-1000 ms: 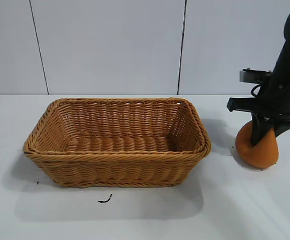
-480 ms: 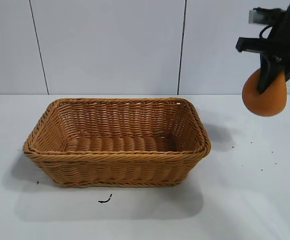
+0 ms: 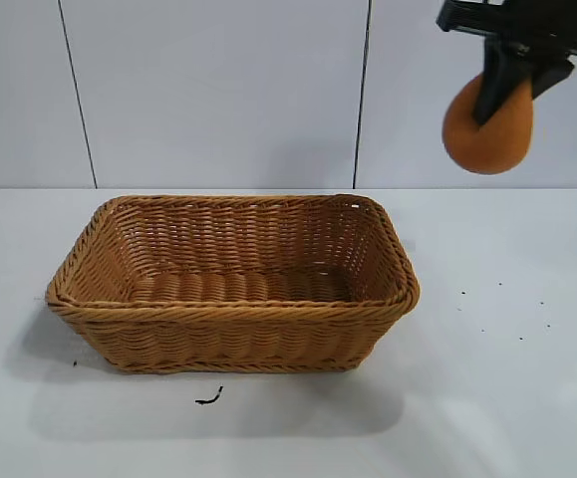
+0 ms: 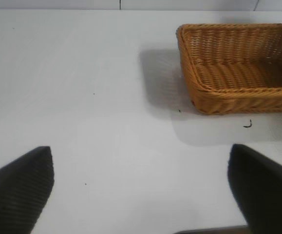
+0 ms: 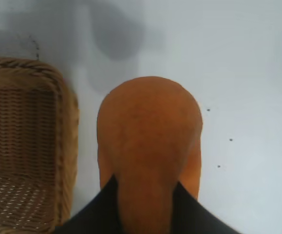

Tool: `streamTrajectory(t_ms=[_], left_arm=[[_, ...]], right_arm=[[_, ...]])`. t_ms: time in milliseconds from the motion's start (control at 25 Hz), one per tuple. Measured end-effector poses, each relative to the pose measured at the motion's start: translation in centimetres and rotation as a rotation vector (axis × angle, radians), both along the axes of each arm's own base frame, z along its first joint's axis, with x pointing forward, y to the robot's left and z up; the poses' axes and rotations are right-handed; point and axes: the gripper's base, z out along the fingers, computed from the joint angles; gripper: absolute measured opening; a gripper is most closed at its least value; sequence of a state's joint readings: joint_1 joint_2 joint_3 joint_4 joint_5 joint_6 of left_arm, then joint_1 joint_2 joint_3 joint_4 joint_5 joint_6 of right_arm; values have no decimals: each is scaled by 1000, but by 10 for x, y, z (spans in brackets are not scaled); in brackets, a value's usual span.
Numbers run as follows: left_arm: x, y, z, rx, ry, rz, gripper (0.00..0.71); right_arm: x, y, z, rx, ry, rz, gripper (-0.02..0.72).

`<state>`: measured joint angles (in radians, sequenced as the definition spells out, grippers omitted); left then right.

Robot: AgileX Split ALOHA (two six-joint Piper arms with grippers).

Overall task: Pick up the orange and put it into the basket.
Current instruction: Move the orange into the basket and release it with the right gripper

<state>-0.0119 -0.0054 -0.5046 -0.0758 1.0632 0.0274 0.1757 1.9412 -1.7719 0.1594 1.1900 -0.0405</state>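
The robot's right gripper needs to release the orange on the tan wicker basket's bottom (image 3: pixel 238 274), close behind the middle of the basket's front side. The orange now hangs high above the table.
My right gripper (image 3: pixel 502 85) is shut on the orange (image 3: pixel 485 129), a dull-orange fruit, and holds it high above the table, up and to the right of the basket (image 3: pixel 230 311). In the right wrist view the orange (image 5: pixel 148 141) hangs between the black fingers (image 5: pixel 94 212) over bare table, just beside the basket's corner (image 5: pixel 67 105). The tan wicker basket is empty. My left gripper (image 4: pixel 141 170) is open and empty, parked high above the table far from the basket (image 4: pixel 238 95); it is out of the exterior view.
The white table (image 3: pixel 507 388) carries small dark specks at the right and a small black scrap (image 3: pixel 208 398) in front of the basket. A white panelled wall stands behind.
My right gripper has lifted the orange from the table at the right and carried it up and slightly left toward the basket.
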Motion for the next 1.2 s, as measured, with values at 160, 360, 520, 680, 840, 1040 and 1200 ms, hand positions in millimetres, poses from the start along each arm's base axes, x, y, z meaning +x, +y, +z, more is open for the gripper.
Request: streamTrajectory(t_ms=[160, 360, 520, 680, 840, 1040, 1200], left_arm=[[0, 0, 0, 0, 0, 0, 697], [0, 0, 0, 0, 0, 0, 697], [0, 0, 0, 0, 0, 0, 697], [0, 0, 0, 0, 0, 0, 697], [0, 0, 0, 0, 0, 0, 697], [0, 0, 0, 0, 0, 0, 697], [0, 0, 0, 0, 0, 0, 697]], right_arm=[[-11, 53, 1, 14, -36, 115, 62], [-25, 111, -2, 36, -100, 227, 62], [-30, 142, -17, 42, -116, 285, 62], [-29, 176, -56, 37, -114, 340, 62], [-22, 185, -94, 20, -71, 333, 62], [-19, 187, -120, -5, -23, 334, 78], [-19, 187, -119, -3, -25, 333, 252]])
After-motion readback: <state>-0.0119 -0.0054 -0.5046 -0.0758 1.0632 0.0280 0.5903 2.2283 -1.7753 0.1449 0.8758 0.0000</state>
